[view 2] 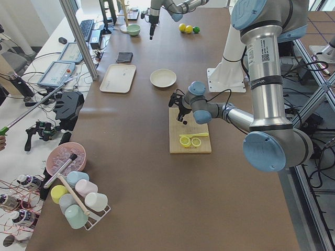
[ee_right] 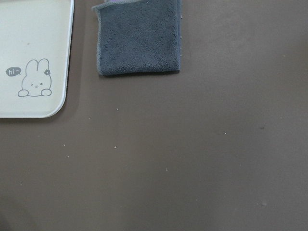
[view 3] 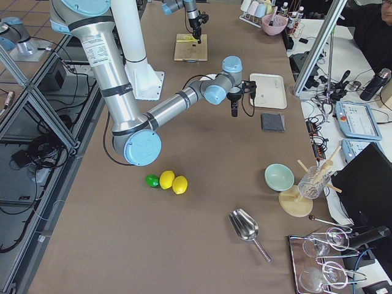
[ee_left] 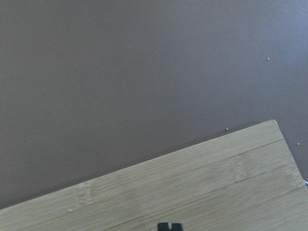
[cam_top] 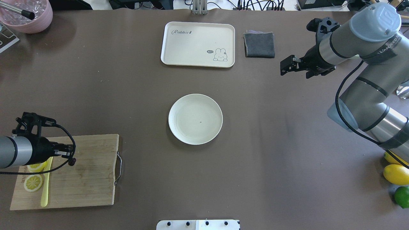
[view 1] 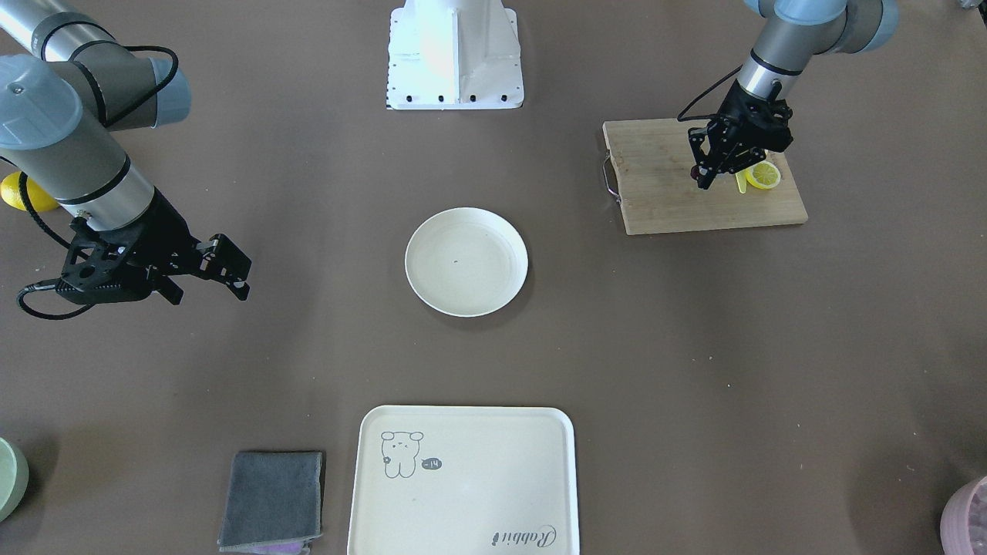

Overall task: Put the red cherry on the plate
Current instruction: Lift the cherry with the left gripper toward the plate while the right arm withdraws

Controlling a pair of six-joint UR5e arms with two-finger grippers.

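I will drop the red cherry from my left gripper on the round cream plate (view 1: 473, 248), near the dark speck. The cherry is now just above the cutting board.
The red cherry (view 1: 697, 172) (cam_top: 73, 162) is a tiny dark maroon ball pinched at the tips of my left gripper (view 1: 703, 179) (cam_top: 71, 159), which is shut on it a little above the wooden cutting board (view 1: 671, 200) (cam_top: 86, 179). The round cream plate (view 1: 486, 270) (cam_top: 191, 127) lies at the table's centre with only a dark speck in it. My right gripper (view 1: 208, 289) (cam_top: 295, 72) hangs open and holds nothing, far from the plate on the other side. The left wrist view shows only the board's corner (ee_left: 192, 192) and bare table.
Lemon slices (view 1: 765, 176) (cam_top: 33, 182) and a yellow knife (cam_top: 44, 191) lie on the board. A cream rabbit-print tray (cam_top: 191, 48) (view 1: 478, 493) and a grey cloth (cam_top: 259, 44) (ee_right: 139, 38) sit at the far edge. Whole lemons (cam_top: 396, 174) and a lime (cam_top: 402, 196) lie by the right arm.
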